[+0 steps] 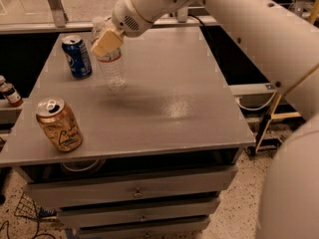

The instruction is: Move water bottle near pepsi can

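Next, my gripper sets the water bottle down on the grey table top snug (101, 76) beside the pepsi can, where I need to let it go.
The water bottle (112, 69) is clear ribbed plastic, upright, with its base at or just above the grey table top (164, 98). My gripper (104, 40) is shut on the bottle's upper part, its cap showing above the fingers. The pepsi can (77, 57), blue with a silver top, stands upright at the table's back left, a short gap to the left of the bottle.
A gold can with script lettering (59, 125) stands at the table's front left. A small brown bottle with a white cap (10, 93) sits on a lower surface off the left edge. Drawers (134, 193) are below the table. A wooden stand (279, 103) is at right.
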### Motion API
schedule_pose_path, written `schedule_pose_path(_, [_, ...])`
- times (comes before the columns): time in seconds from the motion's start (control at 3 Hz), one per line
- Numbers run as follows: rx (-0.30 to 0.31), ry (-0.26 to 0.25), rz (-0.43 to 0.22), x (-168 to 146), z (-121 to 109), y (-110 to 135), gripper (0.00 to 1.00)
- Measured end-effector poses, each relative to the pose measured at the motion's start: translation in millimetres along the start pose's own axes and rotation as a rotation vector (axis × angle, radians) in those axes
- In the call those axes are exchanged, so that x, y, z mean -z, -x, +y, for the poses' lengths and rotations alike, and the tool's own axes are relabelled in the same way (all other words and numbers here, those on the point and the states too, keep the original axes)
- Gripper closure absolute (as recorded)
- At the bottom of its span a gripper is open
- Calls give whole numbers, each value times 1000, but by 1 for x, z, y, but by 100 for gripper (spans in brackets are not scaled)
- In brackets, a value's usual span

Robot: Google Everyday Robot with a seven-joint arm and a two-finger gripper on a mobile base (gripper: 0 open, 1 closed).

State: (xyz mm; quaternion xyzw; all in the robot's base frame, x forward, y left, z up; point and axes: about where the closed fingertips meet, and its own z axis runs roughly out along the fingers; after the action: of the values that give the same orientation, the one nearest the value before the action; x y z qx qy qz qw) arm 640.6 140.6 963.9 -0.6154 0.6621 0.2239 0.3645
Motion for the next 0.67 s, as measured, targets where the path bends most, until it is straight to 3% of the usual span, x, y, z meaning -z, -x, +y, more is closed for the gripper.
schedule_pose_path(0.67, [-19,31,10,-48,-26,14,100])
